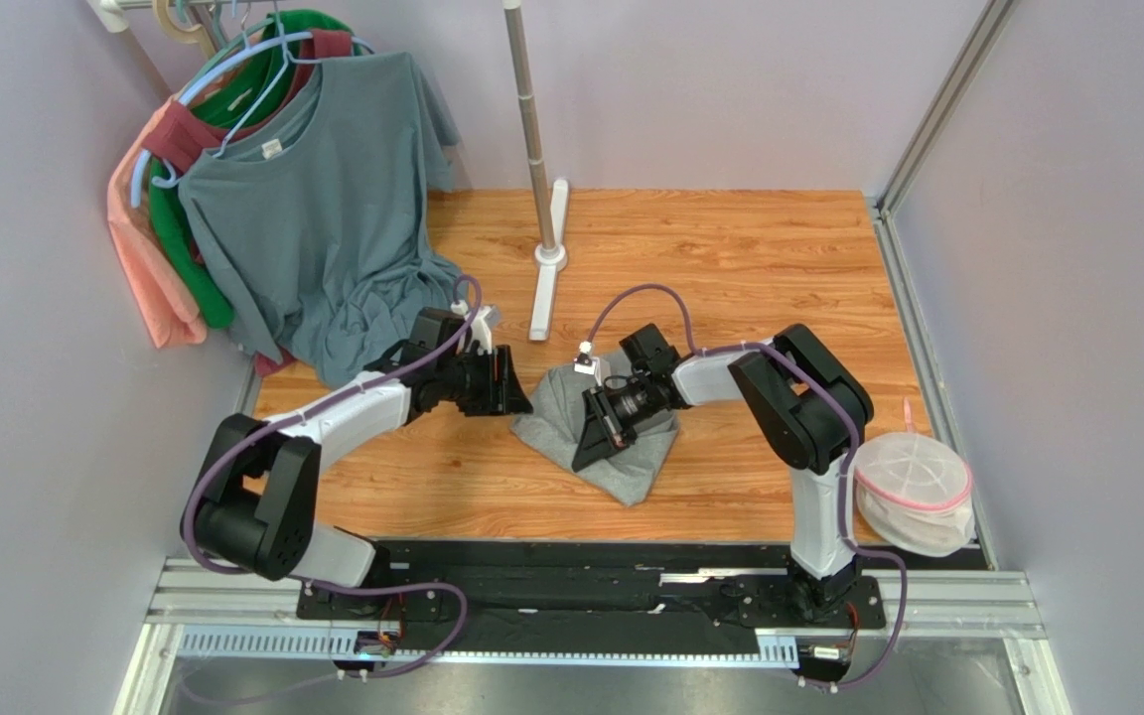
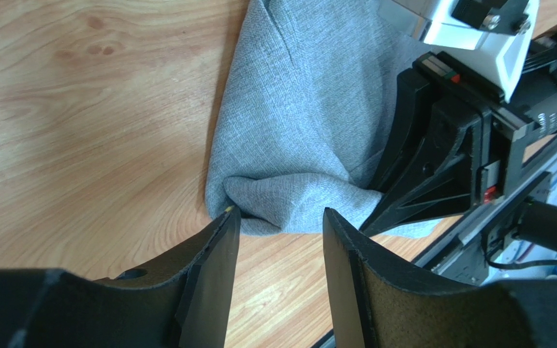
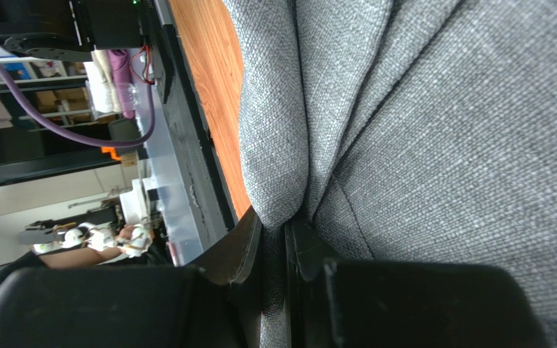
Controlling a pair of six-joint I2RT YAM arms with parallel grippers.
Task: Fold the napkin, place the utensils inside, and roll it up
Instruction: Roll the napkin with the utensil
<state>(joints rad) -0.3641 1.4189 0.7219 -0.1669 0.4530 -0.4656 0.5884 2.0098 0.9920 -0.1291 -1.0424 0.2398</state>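
The right gripper is pinching the napkin's fold mid-edge, so next the left gripper should move over the fold's loose end (image 2: 259, 201) and wait there, still open, while the right gripper lets go and moves to the other end of the fold.
The grey napkin (image 1: 635, 465) lies bunched on the wooden table between my two arms. It also shows in the left wrist view (image 2: 310, 109) and fills the right half of the right wrist view (image 3: 441, 145). My right gripper (image 1: 595, 441) is shut on a fold of the napkin (image 3: 274, 226) and the cloth is pinched between its fingers. My left gripper (image 1: 513, 391) is open and empty, with its fingertips (image 2: 281, 214) just short of the napkin's near folded edge; one tip is almost touching it. The fork is out of view.
Several T-shirts hang on a rack (image 1: 317, 209) at the back left, close to my left arm. The rack's pole (image 1: 533, 134) and white foot (image 1: 548, 276) stand behind the napkin. A pink-rimmed mesh basket (image 1: 914, 484) sits at the right edge.
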